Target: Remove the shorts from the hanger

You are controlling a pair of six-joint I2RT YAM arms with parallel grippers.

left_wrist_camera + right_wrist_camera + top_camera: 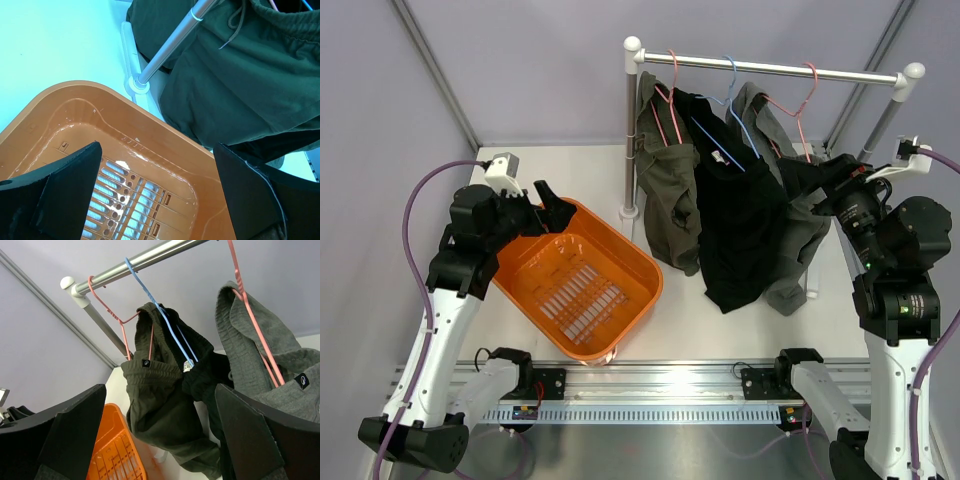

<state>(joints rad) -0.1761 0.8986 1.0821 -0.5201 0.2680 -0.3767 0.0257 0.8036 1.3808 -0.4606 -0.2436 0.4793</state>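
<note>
My right gripper is going to close on the neck (802,107) (240,284) of the grey shorts' pink hanger, just below the hook of the hanger.
Three pairs of shorts hang from a silver rail (770,68). Olive shorts (665,190) hang on a pink hanger (112,315), black shorts (740,230) on a blue hanger (155,305), and grey shorts (800,250) on another pink hanger (250,310). My right gripper (817,180) is open at the rack's right side, beside the grey shorts, and faces the olive shorts (160,410); nothing sits between its fingers. My left gripper (552,208) is open and empty above the orange basket (655,275).
The rack's left post (170,45) stands on a white foot (137,85) just behind the basket (75,100). Grey walls enclose the table at the back and sides. The garments' lower hems hang down close to the tabletop.
</note>
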